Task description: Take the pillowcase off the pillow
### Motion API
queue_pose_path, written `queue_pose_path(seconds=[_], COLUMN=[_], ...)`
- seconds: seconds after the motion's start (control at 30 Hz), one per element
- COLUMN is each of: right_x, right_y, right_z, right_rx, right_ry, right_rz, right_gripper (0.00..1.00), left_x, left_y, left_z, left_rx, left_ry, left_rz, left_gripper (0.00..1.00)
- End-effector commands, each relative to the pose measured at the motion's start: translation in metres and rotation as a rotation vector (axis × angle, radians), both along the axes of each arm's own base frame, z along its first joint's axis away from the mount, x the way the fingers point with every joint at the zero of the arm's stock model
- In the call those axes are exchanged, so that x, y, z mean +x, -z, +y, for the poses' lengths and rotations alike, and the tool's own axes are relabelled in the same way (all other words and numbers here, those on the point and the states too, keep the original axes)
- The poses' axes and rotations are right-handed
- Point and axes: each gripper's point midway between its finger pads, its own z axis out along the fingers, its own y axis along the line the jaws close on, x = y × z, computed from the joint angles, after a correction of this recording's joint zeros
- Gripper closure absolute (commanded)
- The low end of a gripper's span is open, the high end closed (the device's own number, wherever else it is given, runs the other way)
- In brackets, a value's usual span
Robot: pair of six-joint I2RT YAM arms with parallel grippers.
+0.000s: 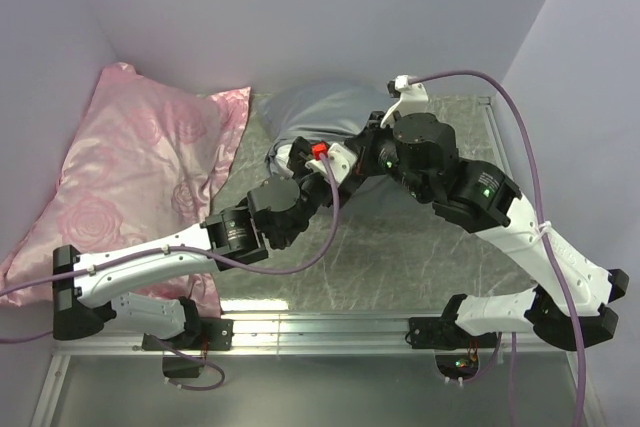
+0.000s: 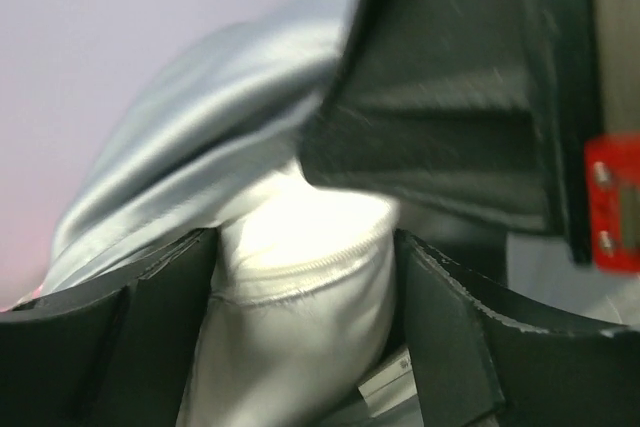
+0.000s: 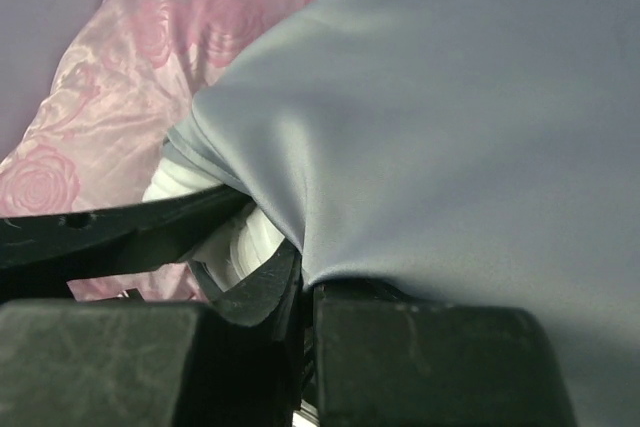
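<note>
The pillow's thick white corner is between my open left fingers, so next I close them and pinch the white fabric [image 2: 305, 215] under the pillowcase's edge before pulling.
The grey-blue pillowcase [image 1: 320, 112] is held up over the back middle of the table, with both grippers at its near edge. My left gripper [image 1: 300, 160] is open around a white piped corner of the pillow [image 2: 300, 287], which fills the gap between its fingers [image 2: 110, 347]. The pillowcase [image 2: 200, 147] is pulled back above that corner. My right gripper [image 3: 308, 277] is shut on a pinched fold of the pillowcase [image 3: 450, 97], right beside the left gripper. White pillow [image 3: 230, 237] shows under the fabric's edge. The rest of the pillow is hidden inside the pillowcase.
A pink rose-patterned satin pillow [image 1: 140, 167] lies along the left wall, a little apart from the pillowcase; it also shows in the right wrist view [image 3: 120, 97]. Lilac walls close in the back and both sides. The mottled grey table top [image 1: 400, 257] extends to a metal rail at the front.
</note>
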Motion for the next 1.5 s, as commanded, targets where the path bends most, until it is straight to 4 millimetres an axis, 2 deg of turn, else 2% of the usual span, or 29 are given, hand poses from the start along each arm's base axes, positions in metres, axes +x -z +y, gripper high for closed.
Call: queue_pose_path(seconds=[0.0, 0.13, 0.3, 0.37, 0.43, 0.47, 0.5, 0.57, 0.6, 0.63, 0.67, 0.77, 0.8, 0.87, 0.9, 0.97, 1.0, 1.03, 1.07, 1.1, 1.13, 1.17, 1.27, 1.47], right_x=[-0.009, -0.015, -0.019, -0.022, -0.024, -0.026, -0.025, -0.025, -0.024, -0.023, -0.023, -0.019, -0.016, -0.018, -0.020, -0.027, -0.028, -0.032, -0.034, -0.033, -0.037, -0.034, -0.031, -0.019], right_y=[-0.052, -0.055, -0.070, -0.075, -0.079, -0.079, -0.076, -0.072, -0.069, -0.067, -0.066, -0.068, -0.074, -0.083, -0.089, -0.097, -0.094, -0.097, -0.095, -0.083, -0.084, -0.070, -0.055, -0.015], right_z=[0.005, 0.004, 0.003, 0.002, 0.003, 0.006, 0.007, 0.009, 0.010, 0.010, 0.009, 0.003, -0.005, -0.014, -0.018, -0.028, -0.031, -0.042, -0.047, -0.049, -0.063, -0.066, -0.086, -0.081], right_rx=[0.168, 0.187, 0.190, 0.195, 0.209, 0.212, 0.207, 0.209, 0.207, 0.205, 0.202, 0.183, 0.174, 0.177, 0.177, 0.195, 0.188, 0.201, 0.202, 0.189, 0.206, 0.181, 0.156, 0.025], right_ry=[-0.032, -0.054, -0.064, -0.074, -0.089, -0.104, -0.104, -0.107, -0.102, -0.099, -0.098, -0.063, -0.031, -0.019, -0.020, -0.028, -0.024, -0.009, 0.001, 0.014, 0.041, 0.064, 0.157, 0.197], right_rz=[-0.114, -0.116, -0.133, -0.139, -0.142, -0.140, -0.135, -0.127, -0.125, -0.124, -0.124, -0.137, -0.154, -0.176, -0.193, -0.217, -0.217, -0.231, -0.233, -0.220, -0.231, -0.214, -0.201, -0.139], right_gripper=[1.00, 1.00, 1.00, 1.00, 1.00, 1.00, 1.00, 1.00, 1.00, 1.00, 1.00, 1.00, 0.86, 0.67, 0.50, 0.40, 0.36, 0.34, 0.32, 0.30, 0.30, 0.29, 0.27, 0.27], left_x=[0.012, 0.011, 0.013, 0.017, 0.024, 0.027, 0.029, 0.034, 0.036, 0.039, 0.041, 0.046, 0.053, 0.058, 0.067, 0.071, 0.073, 0.079, 0.081, 0.085, 0.086, 0.086, 0.084, 0.076], left_y=[-0.021, -0.022, 0.002, 0.004, 0.004, 0.004, -0.001, -0.010, -0.013, -0.012, -0.018, -0.019, -0.019, -0.015, -0.015, -0.016, -0.017, -0.023, -0.020, -0.021, -0.023, -0.027, -0.036, -0.049], left_z=[0.023, 0.014, -0.016, -0.013, -0.007, -0.006, -0.003, -0.002, -0.001, -0.001, -0.002, 0.001, 0.007, 0.011, 0.021, 0.027, 0.029, 0.033, 0.037, 0.040, 0.040, 0.040, 0.040, 0.042], left_rx=[-0.091, -0.068, 0.079, 0.092, 0.073, 0.065, 0.040, 0.003, -0.011, -0.016, -0.027, -0.040, -0.052, -0.100, -0.122, -0.181, -0.188, -0.221, -0.210, -0.217, -0.231, -0.232, -0.260, -0.287], left_ry=[-0.136, -0.091, -0.009, -0.033, -0.077, -0.090, -0.104, -0.113, -0.122, -0.124, -0.126, -0.147, -0.168, -0.162, -0.182, -0.198, -0.204, -0.222, -0.239, -0.253, -0.254, -0.252, -0.237, -0.205], left_rz=[-0.040, -0.047, -0.020, -0.036, -0.045, -0.043, -0.045, -0.043, -0.040, -0.022, -0.017, 0.003, 0.016, 0.086, 0.106, 0.148, 0.161, 0.175, 0.196, 0.207, 0.216, 0.217, 0.224, 0.224], left_gripper=[0.22, 0.19, 0.16, 0.15, 0.18, 0.23, 0.44, 0.72, 0.93, 1.00, 1.00, 1.00, 1.00, 1.00, 1.00, 1.00, 1.00, 1.00, 1.00, 1.00, 1.00, 1.00, 1.00, 1.00])
